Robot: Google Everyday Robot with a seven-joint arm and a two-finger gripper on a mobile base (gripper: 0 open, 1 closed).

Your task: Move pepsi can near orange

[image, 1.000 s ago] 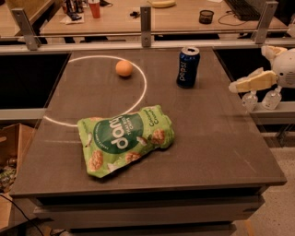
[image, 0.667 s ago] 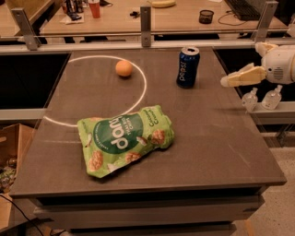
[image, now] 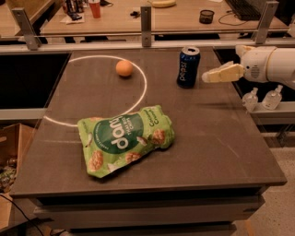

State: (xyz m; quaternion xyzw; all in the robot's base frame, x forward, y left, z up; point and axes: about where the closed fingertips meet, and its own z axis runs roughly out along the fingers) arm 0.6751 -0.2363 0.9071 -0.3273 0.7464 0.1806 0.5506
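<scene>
The robot's gripper needs to close around the lower half of the pepsi can (image: 187, 73), leaving the top of the can free above the fingers.
The dark blue pepsi can (image: 188, 67) stands upright near the far right of the dark table (image: 216, 138). The orange (image: 124, 68) lies to its left, inside a white painted circle at the far middle. My gripper (image: 208, 76) reaches in from the right edge at about can height, its cream fingers (image: 224, 73) pointing left, just right of the can and not touching it. It holds nothing.
A green chip bag (image: 125, 138) lies flat in the middle of the table. Metal rail posts (image: 146, 19) line the far edge. Two small clear bottles (image: 262, 98) stand on a ledge at the right. A red cup (image: 95, 8) and a banana (image: 163, 3) sit on the desk behind.
My gripper has moved left, from beyond the table's right edge to just beside the pepsi can. The can, orange and bag have not moved.
</scene>
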